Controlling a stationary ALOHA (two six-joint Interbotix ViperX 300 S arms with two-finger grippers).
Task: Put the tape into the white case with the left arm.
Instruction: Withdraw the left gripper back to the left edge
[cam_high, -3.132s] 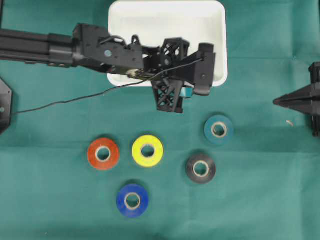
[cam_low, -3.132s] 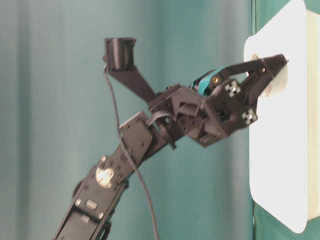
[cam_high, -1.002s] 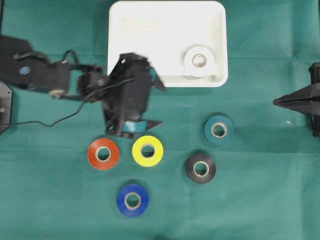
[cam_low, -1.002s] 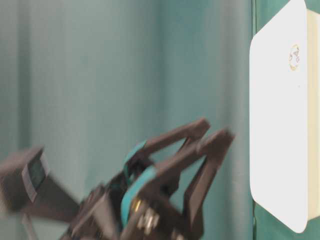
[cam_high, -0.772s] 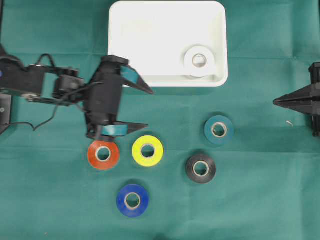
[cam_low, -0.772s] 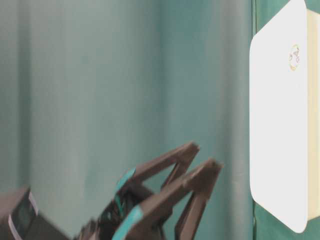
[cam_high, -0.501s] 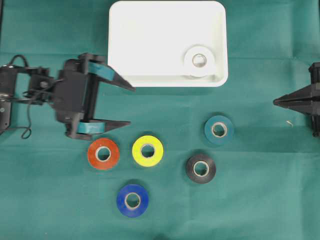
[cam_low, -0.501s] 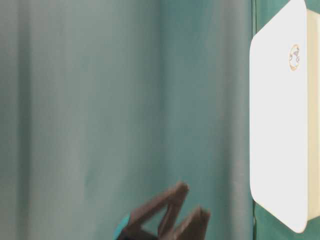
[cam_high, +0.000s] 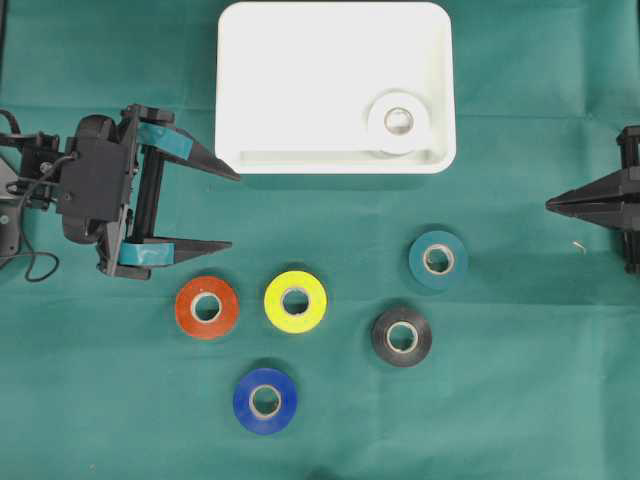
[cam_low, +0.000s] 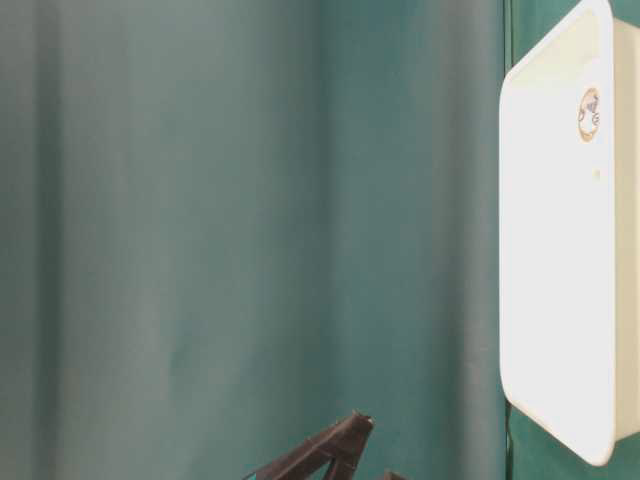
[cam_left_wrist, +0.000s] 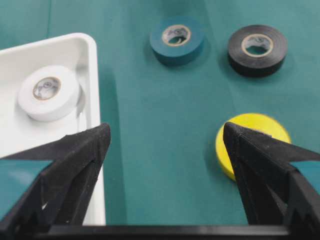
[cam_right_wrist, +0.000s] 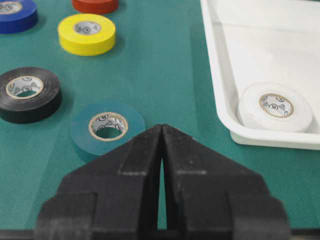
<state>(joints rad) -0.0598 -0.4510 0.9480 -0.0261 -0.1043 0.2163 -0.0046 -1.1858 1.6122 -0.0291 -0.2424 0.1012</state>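
Observation:
My left gripper will close on the red tape's side (cam_high: 209, 284) that faces the white case, and it will have one finger inside the red tape's hole.
The white case (cam_high: 300, 70) lies at the top middle of the green cloth. A white tape roll (cam_high: 398, 122) rests flat in its near right corner and shows again as the white roll (cam_left_wrist: 48, 92) in the left wrist view. My left gripper (cam_high: 234, 210), with teal bands, hangs left of the case and above the red tape (cam_high: 206, 307). It is open wide with nothing between its fingers (cam_left_wrist: 80, 150). The yellow tape (cam_high: 295, 301), blue tape (cam_high: 265, 400), black tape (cam_high: 402, 336) and teal tape (cam_high: 437, 259) lie loose on the cloth.
My right gripper (cam_high: 552, 203) rests at the right edge, pointing left, its fingers pressed together. In its own view the teal roll (cam_right_wrist: 106, 127) lies just ahead of its tip. A thin black cable (cam_high: 30, 265) trails at the far left.
My left gripper has pulled back leftward from beside the case to the left side of the cloth, after opening to let go of the white roll. The white roll stays in the case. The right arm has not moved.

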